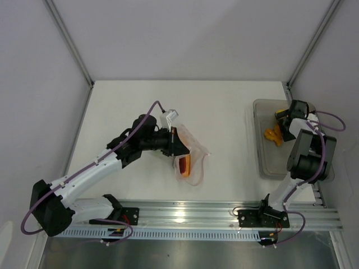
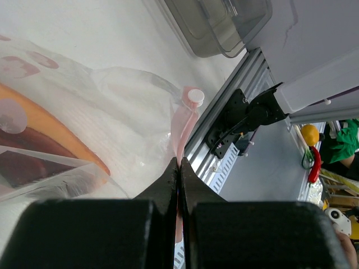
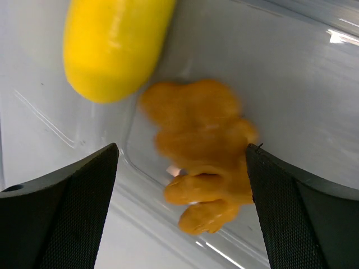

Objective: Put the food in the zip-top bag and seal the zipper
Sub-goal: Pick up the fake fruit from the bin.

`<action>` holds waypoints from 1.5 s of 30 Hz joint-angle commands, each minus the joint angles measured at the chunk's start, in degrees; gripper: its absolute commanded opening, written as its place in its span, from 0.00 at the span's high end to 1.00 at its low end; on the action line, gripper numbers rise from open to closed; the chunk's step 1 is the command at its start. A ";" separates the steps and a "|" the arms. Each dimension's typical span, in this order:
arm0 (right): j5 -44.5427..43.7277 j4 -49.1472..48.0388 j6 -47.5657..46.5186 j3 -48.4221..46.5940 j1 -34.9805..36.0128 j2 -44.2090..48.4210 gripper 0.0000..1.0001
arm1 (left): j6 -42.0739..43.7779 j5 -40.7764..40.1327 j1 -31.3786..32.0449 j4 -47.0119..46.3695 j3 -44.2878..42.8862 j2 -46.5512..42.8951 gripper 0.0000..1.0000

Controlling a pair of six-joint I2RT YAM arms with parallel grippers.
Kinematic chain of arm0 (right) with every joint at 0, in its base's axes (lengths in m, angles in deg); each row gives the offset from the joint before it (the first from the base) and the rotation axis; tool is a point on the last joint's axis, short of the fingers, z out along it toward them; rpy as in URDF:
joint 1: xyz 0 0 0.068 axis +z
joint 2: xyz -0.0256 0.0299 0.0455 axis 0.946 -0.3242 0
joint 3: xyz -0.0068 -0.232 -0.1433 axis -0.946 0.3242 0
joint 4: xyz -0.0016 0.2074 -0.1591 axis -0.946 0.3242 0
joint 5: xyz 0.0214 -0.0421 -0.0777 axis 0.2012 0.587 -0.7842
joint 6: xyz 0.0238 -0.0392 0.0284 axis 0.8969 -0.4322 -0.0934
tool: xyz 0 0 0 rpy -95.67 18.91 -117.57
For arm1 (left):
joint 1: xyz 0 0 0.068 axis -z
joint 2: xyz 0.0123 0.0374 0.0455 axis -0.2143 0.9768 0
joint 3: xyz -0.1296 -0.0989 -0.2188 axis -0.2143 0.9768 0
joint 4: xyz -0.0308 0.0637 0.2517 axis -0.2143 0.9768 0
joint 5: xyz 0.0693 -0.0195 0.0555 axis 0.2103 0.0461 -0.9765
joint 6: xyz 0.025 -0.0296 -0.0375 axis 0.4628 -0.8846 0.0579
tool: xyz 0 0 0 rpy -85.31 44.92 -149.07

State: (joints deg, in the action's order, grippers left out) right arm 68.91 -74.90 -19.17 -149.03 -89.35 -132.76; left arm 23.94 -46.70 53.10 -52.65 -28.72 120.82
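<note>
The yellow oval piece's rounded end (image 1: 280,115) (image 3: 107,74), the one nearest the lumpy orange piece in the tray, will be gripped by my right gripper.
The clear zip-top bag (image 1: 192,158) lies in the middle of the table with orange and reddish-brown food (image 1: 184,166) inside. My left gripper (image 1: 175,147) is shut on the bag's pink-red zipper (image 2: 184,128), close to its white slider (image 2: 196,96). The bag (image 2: 112,112) spreads out to the left of my fingers in the left wrist view, with the orange piece (image 2: 50,131) inside. My right gripper (image 1: 287,124) is open over the grey-clear tray (image 1: 263,168). A lumpy orange piece (image 3: 205,151) lies between its fingers. A yellow oval piece (image 3: 112,45) lies beside it.
The tray stands at the right side of the table, close to the right wall. An aluminium rail (image 1: 196,216) runs along the near edge. The tray's corner (image 2: 224,28) shows in the left wrist view.
</note>
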 commanded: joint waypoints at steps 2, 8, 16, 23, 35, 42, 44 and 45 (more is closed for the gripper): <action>1.70 -7.26 -0.29 -5.46 -0.37 -6.02 0.05 | 0.52 0.69 -0.30 -3.12 -3.70 1.75 0.99; 1.44 -11.41 -0.72 -5.47 -0.46 -6.82 0.05 | 0.17 1.03 -0.30 -4.79 -4.40 4.04 0.99; 0.21 -10.09 -0.38 -5.90 -0.90 -5.59 0.05 | -0.01 2.97 -0.30 -6.20 -4.05 5.80 0.99; 3.29 -11.66 4.63 -8.72 -3.71 -8.76 0.01 | 1.04 3.23 -0.65 -5.84 -4.05 6.24 0.99; 0.83 -10.97 6.04 -10.12 -3.36 -10.42 0.00 | 1.13 5.34 -2.14 -7.07 -2.73 7.03 0.99; -3.30 -12.02 4.73 -10.21 -2.31 -11.66 0.02 | 0.87 6.05 -2.58 -8.48 -1.59 6.68 0.99; -3.66 -12.81 4.37 -10.12 -2.04 -12.18 0.04 | 0.78 6.40 -2.59 -8.92 -1.15 6.68 0.99; -3.57 -13.16 3.68 -10.21 -1.61 -12.79 0.06 | 0.61 6.48 -2.67 -9.09 -1.06 6.77 0.99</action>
State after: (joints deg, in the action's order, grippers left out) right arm 68.43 -85.39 -14.23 -157.48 -91.58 -143.68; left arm 24.03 -42.00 51.18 -58.48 -30.18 127.62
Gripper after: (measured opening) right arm 0.952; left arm 0.005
